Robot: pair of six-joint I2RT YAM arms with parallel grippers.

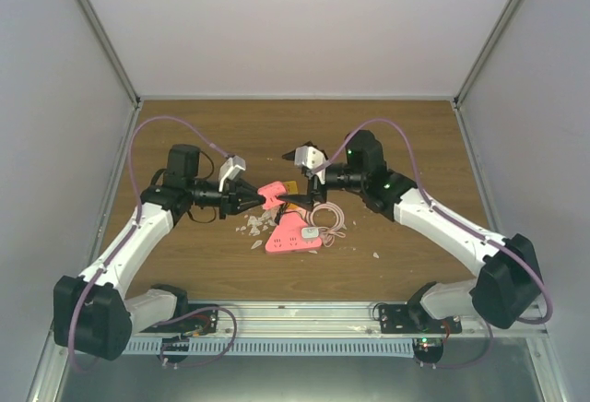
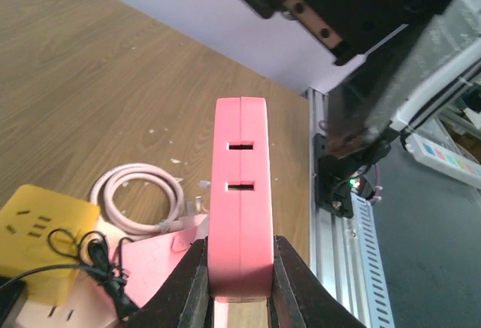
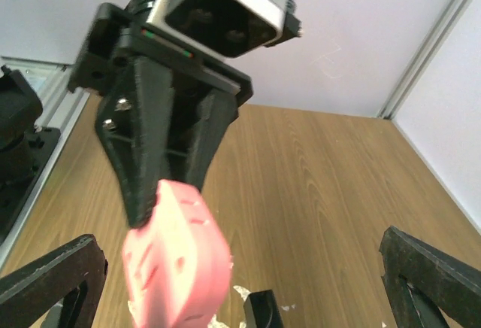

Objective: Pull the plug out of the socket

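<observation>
The left gripper will set the pink socket block down on the bare wood [image 1: 170, 164] toward the far table corner on its side.
My left gripper [image 1: 256, 200] is shut on a pink socket block [image 1: 273, 192] and holds it above the table. In the left wrist view the block [image 2: 240, 192] stands edge-on between the fingers [image 2: 180, 283], with two empty slots showing. My right gripper [image 1: 297, 201] faces it from the right, open wide. In the right wrist view the pink block [image 3: 176, 268] hangs between the open fingers [image 3: 52, 283], touching neither. A black plug-like block [image 3: 263, 309] shows at the bottom edge, apart from the pink block. A thin black cord [image 2: 98, 260] lies by a yellow socket cube [image 2: 45, 226].
A second pink socket [image 1: 293, 234] lies flat on the wooden table [image 1: 203, 135], with a coiled pink cable [image 1: 327, 218] on its right. White scraps [image 1: 249, 229] litter the wood. Grey walls enclose the table; a metal rail [image 1: 304, 314] runs along the near edge.
</observation>
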